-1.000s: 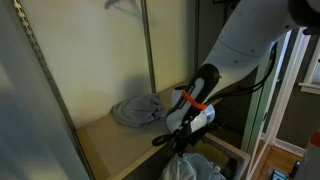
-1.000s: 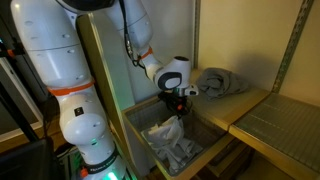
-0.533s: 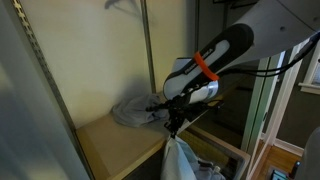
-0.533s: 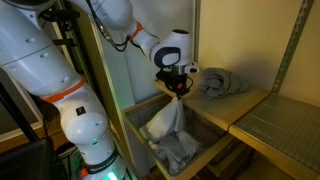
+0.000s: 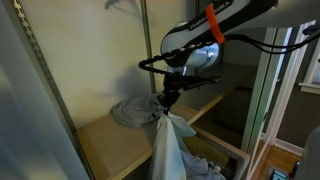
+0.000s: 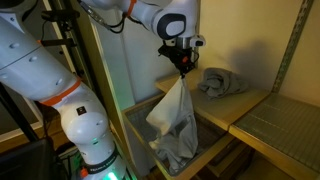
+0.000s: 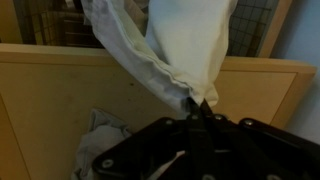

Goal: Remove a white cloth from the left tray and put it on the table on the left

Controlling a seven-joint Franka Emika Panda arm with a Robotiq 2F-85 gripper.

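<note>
My gripper needs to release the white cloth on the wooden shelf (image 5: 119,115), against the edge of the grey crumpled cloth.
My gripper (image 5: 165,101) is shut on a white cloth (image 5: 168,150) and holds it up by one corner above the tray. The cloth hangs down long and limp. In an exterior view my gripper (image 6: 183,66) grips the cloth (image 6: 172,112), whose lower end still reaches the pile in the tray (image 6: 135,127). In the wrist view my gripper (image 7: 196,106) pinches the cloth (image 7: 180,45), which spreads across the picture.
A grey crumpled cloth (image 5: 135,110) lies on the wooden shelf (image 5: 110,140); it also shows in an exterior view (image 6: 222,81). More white cloths (image 6: 178,152) lie in the tray. Metal uprights (image 5: 147,45) and a wire shelf (image 6: 285,120) stand close by.
My gripper has risen well above the tray with the white cloth, pulling it out so that it hangs full length.
</note>
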